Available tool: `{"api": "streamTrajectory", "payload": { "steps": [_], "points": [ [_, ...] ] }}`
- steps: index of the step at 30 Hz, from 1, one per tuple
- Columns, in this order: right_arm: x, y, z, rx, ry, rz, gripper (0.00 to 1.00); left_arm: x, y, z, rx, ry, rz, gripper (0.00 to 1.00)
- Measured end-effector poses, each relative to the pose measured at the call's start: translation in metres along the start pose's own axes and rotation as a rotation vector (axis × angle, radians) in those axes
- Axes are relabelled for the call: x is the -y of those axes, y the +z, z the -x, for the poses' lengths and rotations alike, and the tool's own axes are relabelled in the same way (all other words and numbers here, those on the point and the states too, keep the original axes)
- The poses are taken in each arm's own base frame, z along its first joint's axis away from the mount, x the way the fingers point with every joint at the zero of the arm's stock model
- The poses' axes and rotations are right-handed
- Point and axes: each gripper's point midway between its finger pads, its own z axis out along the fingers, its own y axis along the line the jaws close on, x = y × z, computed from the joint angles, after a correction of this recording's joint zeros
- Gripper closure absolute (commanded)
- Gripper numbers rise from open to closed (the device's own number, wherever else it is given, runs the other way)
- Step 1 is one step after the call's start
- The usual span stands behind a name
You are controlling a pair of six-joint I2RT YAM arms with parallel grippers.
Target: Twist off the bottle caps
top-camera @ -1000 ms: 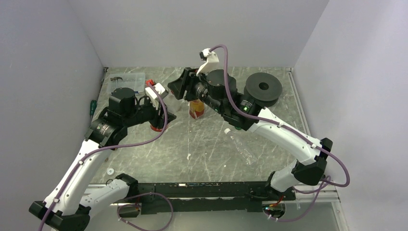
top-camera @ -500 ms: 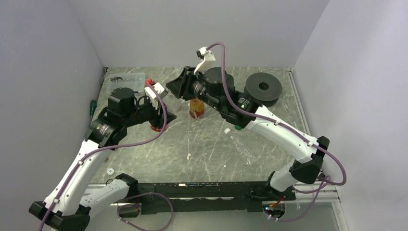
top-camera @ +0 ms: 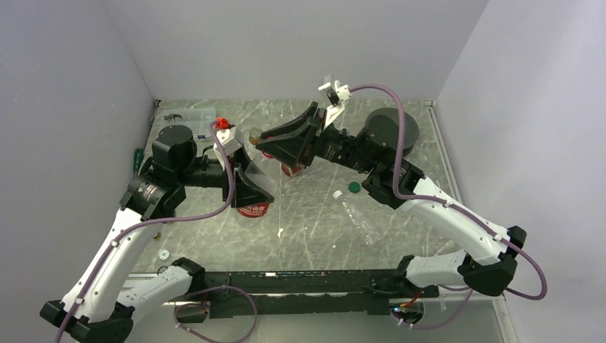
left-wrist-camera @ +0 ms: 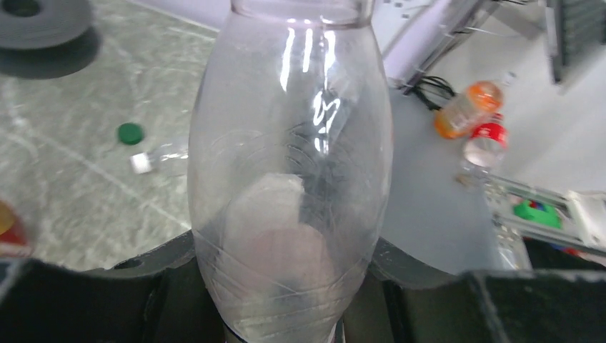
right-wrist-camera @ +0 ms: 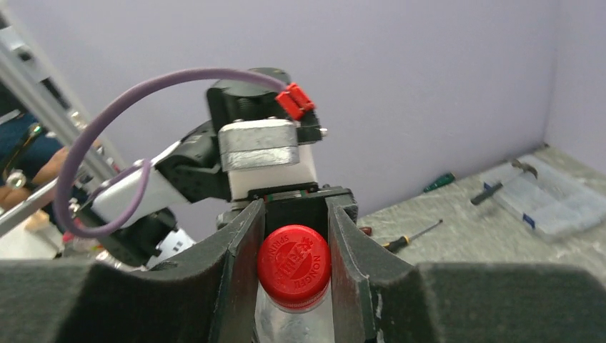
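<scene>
My right gripper sets the red cap on the table (top-camera: 344, 173) next, just behind the loose green cap.
My left gripper (top-camera: 250, 189) is shut on the body of the red-labelled clear bottle (top-camera: 254, 210), which fills the left wrist view (left-wrist-camera: 289, 179) with its neck pointing away. My right gripper (top-camera: 277, 146) is shut on that bottle's red cap (right-wrist-camera: 294, 266), one finger on each side (right-wrist-camera: 239, 257). The amber bottle (top-camera: 289, 170) stands behind, partly hidden by the right gripper. A plain bottle (top-camera: 359, 218) with a white cap (top-camera: 336, 194) lies on the table. A loose green cap (top-camera: 354, 187) lies next to it, and also shows in the left wrist view (left-wrist-camera: 130, 133). The short pale bottle is not clearly visible.
The black spool (top-camera: 389, 132) sits at the back right behind the right arm. A clear plastic box (top-camera: 191, 114) is at the back left, a green-handled screwdriver (top-camera: 137, 157) by the left wall. A small white ring (top-camera: 164, 254) lies near the left arm's base.
My left gripper has carried the red-labelled bottle nearer and to the right. My right wrist has swung round and its fingers now clamp the red cap.
</scene>
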Motion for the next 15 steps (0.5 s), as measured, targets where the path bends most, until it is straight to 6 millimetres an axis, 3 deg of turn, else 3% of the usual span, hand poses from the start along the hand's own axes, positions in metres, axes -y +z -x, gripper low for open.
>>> {"api": "streamTrajectory", "payload": {
  "steps": [5, 15],
  "points": [
    [-0.019, -0.003, 0.004, -0.003, -0.062, 0.105, 0.91, 0.019, -0.002, 0.002, -0.008, -0.012, -0.097, 0.95],
    [0.001, -0.007, -0.003, -0.041, -0.098, 0.006, 0.93, 0.006, -0.002, -0.010, -0.045, 0.014, -0.041, 0.97]
  ]
}}
